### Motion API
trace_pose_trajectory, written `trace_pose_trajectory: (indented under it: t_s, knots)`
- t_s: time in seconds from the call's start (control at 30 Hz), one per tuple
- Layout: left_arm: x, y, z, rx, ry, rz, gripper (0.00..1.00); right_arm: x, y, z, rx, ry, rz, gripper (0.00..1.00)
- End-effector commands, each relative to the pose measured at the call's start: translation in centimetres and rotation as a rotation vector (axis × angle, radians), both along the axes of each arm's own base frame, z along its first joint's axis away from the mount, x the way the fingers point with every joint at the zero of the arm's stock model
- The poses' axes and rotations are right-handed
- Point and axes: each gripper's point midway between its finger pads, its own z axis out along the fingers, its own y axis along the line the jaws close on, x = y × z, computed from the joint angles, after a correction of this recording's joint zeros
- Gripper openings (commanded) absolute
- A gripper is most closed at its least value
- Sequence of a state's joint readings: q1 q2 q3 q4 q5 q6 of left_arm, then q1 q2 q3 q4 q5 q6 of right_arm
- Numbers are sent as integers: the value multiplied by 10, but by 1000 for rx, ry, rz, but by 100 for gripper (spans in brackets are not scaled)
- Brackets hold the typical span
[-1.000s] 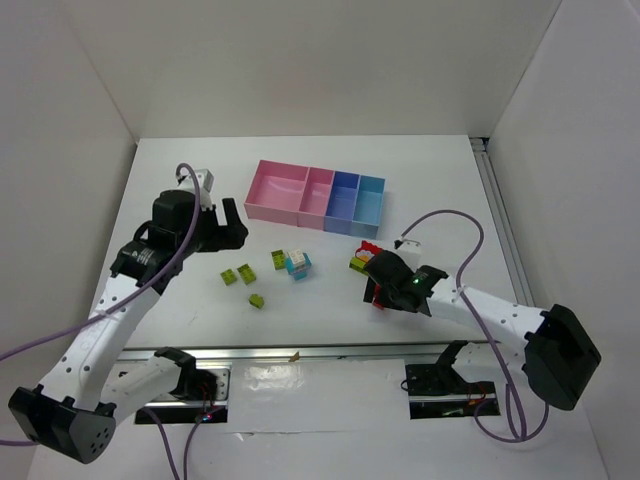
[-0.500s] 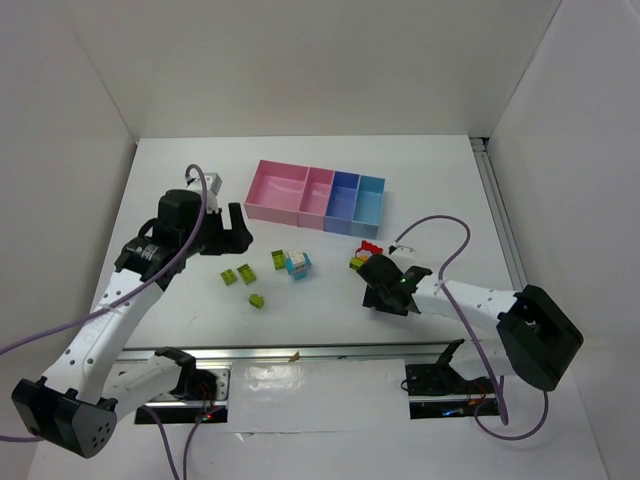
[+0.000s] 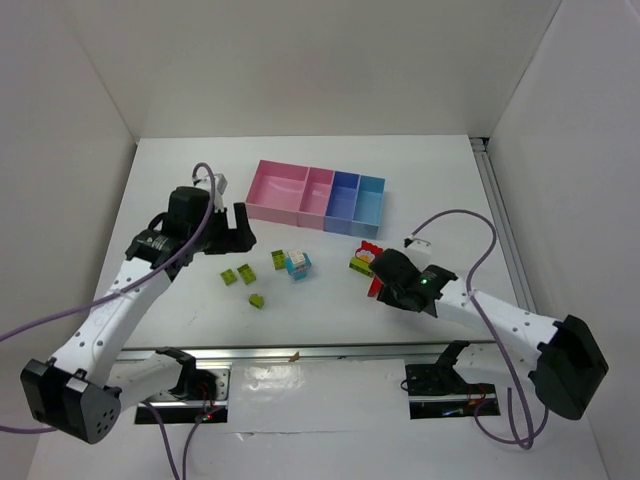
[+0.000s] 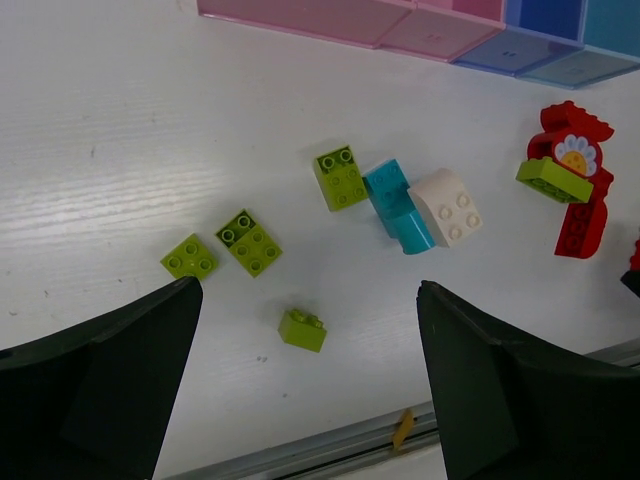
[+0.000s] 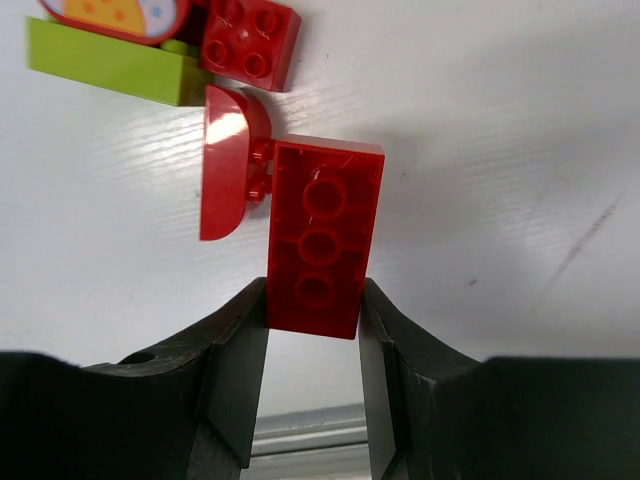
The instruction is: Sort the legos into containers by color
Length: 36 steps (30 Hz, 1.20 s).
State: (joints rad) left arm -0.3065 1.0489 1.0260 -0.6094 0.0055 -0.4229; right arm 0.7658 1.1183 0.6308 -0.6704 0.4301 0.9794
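Note:
The robot's right gripper should release the red brick, now held underside up between its fingers, in the dark blue bin (image 3: 346, 210), toward the bin's near end.
My right gripper (image 5: 314, 300) is shut on a red brick (image 5: 317, 232), held underside up just above the table, with a separate curved red piece (image 5: 224, 176) lying on the table to its left. Just beyond lie a red square brick (image 5: 250, 40) and a lime brick (image 5: 108, 60). In the top view this right gripper (image 3: 385, 284) sits right of the containers' (image 3: 316, 197) front. My left gripper (image 4: 308, 300) hangs open above a small lime brick (image 4: 302, 329). Other lime bricks (image 4: 249, 241), a cyan brick (image 4: 397, 206) and a white brick (image 4: 448, 206) lie ahead of it.
A red flower piece (image 4: 575, 180) with a lime brick (image 4: 553, 180) on it stands at the right. The pink bins (image 4: 330, 15) and blue bins (image 4: 520, 45) run along the far side. A metal rail (image 3: 300, 352) marks the table's near edge.
The right gripper's jaws have closed onto the red brick. The left gripper has drifted a little to the right, still open.

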Motion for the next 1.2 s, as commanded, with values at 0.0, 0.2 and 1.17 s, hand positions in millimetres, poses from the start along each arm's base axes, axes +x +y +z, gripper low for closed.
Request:
trace_pose_trajectory:
  t_s: [0.0, 0.2, 1.17]
  knots:
    - [8, -4, -9, -10, 44, 16, 100, 12, -11, 49, -13, -106, -41, 31]
    - [24, -11, -7, -23, 33, 29, 100, 81, 22, 110, -53, -261, 78, 31]
    - [31, -40, -41, -31, 167, -8, 100, 299, 103, 92, 22, -335, 241, 73]
